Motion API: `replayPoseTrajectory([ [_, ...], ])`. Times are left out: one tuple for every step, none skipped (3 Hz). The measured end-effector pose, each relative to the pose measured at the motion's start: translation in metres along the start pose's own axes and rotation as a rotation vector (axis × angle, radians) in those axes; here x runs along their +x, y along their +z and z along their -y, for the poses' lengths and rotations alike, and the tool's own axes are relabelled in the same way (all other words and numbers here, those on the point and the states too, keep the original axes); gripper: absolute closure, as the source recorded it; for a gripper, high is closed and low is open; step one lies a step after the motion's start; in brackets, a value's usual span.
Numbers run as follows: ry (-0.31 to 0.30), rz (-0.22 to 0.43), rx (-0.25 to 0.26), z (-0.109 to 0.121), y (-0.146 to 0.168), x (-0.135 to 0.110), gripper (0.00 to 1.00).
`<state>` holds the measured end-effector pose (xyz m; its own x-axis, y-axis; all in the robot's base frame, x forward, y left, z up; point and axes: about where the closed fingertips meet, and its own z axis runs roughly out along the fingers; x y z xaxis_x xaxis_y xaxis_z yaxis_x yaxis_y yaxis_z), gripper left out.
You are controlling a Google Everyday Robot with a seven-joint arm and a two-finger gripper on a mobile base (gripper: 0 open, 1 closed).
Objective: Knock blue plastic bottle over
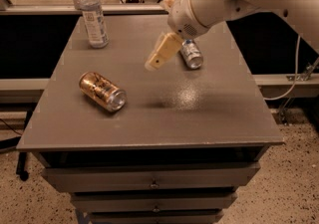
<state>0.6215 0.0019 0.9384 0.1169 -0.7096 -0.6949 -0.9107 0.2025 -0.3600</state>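
Note:
I need to next move my gripper to the blue plastic bottle's upper part, just under its white cap, and close it there.
The clear plastic bottle [92, 15] stands upright at the table's back left corner, with a white cap and pale label. My gripper [155, 62] hangs above the middle of the table, its cream fingers pointing down and left, to the right of the bottle and well apart from it. It holds nothing that I can see. A gold can [102, 91] lies on its side at the left front. A blue-silver can [191, 53] lies on its side just right of the gripper, partly behind my arm.
The grey table [199, 113] has drawers below its front edge. A glass railing runs behind the table. A cable hangs at the right side. The floor is speckled.

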Motion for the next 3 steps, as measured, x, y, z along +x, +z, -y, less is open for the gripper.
replayPoseTrajectory([
  [-0.012, 0.112, 0.025, 0.029, 0.040, -0.028, 0.00],
  [-0.034, 0.206, 0.059, 0.060, 0.083, -0.064, 0.00],
  [-0.057, 0.272, 0.074, 0.088, 0.120, -0.095, 0.00],
])
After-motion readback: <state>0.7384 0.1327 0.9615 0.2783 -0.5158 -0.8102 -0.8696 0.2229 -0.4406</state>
